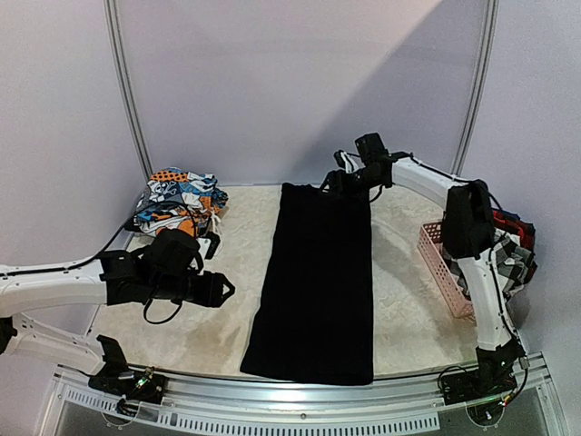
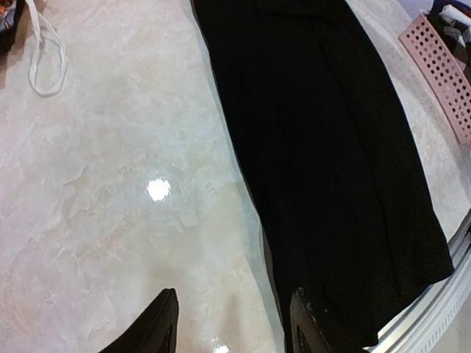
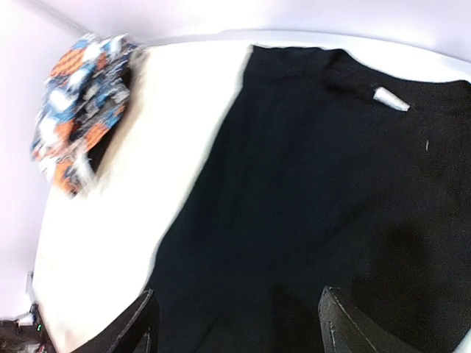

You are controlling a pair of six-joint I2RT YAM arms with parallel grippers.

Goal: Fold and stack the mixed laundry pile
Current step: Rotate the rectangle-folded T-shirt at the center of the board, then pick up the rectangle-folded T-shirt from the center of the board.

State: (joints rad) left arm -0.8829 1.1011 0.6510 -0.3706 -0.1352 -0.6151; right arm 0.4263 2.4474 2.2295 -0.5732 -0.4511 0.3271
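Note:
My left gripper will move next to the black garment's near hem corner (image 1: 245, 368), on the side of the printed heap, and close on it there.
A large plain black garment (image 1: 318, 282) lies flat and long down the middle of the table. My right gripper (image 1: 332, 182) hovers over its far edge, open, nothing between its fingers; the right wrist view shows black cloth (image 3: 316, 198) with a white label (image 3: 388, 99) below the gripper (image 3: 239, 323). My left gripper (image 1: 222, 289) stands open above bare table just left of the garment's (image 2: 331, 147) left edge, not touching the cloth. Orange-blue-white printed pieces (image 1: 177, 202) are heaped at the back left.
A pink perforated basket (image 1: 440, 263) sits at the right edge with checked and red plaid garments (image 1: 513, 254) in it. A white drawstring loop (image 2: 45, 59) trails from the printed heap (image 3: 81, 103). The table's metal front rail (image 1: 300, 391) runs just below the garment's near hem.

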